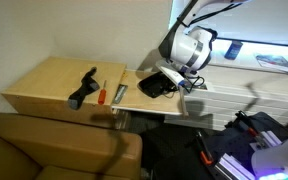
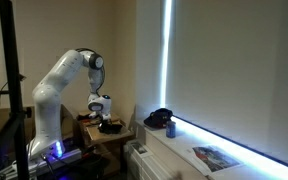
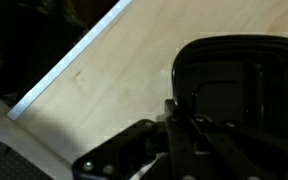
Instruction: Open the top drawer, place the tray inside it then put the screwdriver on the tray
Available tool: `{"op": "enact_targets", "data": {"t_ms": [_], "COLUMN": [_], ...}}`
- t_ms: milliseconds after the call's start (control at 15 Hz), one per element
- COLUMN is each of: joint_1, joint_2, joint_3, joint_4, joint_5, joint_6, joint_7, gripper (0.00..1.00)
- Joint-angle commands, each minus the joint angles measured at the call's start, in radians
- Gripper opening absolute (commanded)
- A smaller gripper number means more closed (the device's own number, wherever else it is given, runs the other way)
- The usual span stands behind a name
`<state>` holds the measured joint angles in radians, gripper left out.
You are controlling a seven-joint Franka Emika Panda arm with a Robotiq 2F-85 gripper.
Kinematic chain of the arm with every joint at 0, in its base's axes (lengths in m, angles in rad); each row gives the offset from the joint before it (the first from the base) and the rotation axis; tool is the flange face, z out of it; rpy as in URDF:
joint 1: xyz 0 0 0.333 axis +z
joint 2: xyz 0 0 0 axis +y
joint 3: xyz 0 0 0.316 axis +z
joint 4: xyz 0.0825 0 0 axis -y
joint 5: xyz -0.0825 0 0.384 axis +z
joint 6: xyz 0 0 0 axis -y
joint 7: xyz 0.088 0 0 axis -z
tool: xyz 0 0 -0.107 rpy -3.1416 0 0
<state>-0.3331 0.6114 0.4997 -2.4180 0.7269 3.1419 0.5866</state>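
The black tray, now over the open drawer, will be released by my gripper close to the middle of the open top drawer's light wood bottom (image 1: 152, 88).
The top drawer (image 1: 134, 101) of the pale wooden cabinet (image 1: 49, 80) stands pulled open; its light wood bottom fills the wrist view (image 3: 134, 70). The black tray (image 1: 154, 86) is over the drawer, and I cannot tell whether it rests on the bottom. My gripper (image 1: 176, 80) is at the tray's edge. In the wrist view the fingers (image 3: 179, 125) are shut on the rim of the tray (image 3: 234, 70). The screwdriver (image 1: 99, 95), with an orange-red handle, lies on the cabinet top, apart from the gripper.
A long black angular tool (image 1: 84, 88) lies on the cabinet top beside the screwdriver. A brown sofa (image 1: 54, 148) stands in front. A white slatted unit (image 1: 246, 88) runs along the window, with a black cap-like object (image 2: 159, 118) on the sill above it.
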Motion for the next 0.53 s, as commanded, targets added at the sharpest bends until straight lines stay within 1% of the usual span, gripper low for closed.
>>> {"op": "enact_targets", "data": {"t_ms": [0, 67, 133, 200, 267, 333, 400, 467], "joint_1": [-0.067, -0.052, -0.019, 0.035, 0.122, 0.176, 0.266, 0.324], "joint_2": [0.054, 0.059, 0.039, 0.006, -0.01, -0.02, -0.042, -0.055], "joint_3": [0.093, 0.095, 0.07, 0.024, -0.056, -0.104, -0.191, -0.25], "joint_4": [0.007, 0.009, -0.004, -0.012, 0.006, 0.02, 0.029, 0.039], "joint_5": [-0.063, -0.086, -0.112, -0.088, -0.105, -0.111, -0.136, -0.157], "joint_6": [-0.028, -0.049, -0.085, -0.15, -0.208, -0.249, -0.278, -0.302], "joint_7": [-0.123, -0.133, -0.129, -0.153, -0.118, -0.106, -0.071, -0.048], "gripper": [0.01, 0.01, 0.01, 0.01, 0.01, 0.01, 0.01, 0.01]}}
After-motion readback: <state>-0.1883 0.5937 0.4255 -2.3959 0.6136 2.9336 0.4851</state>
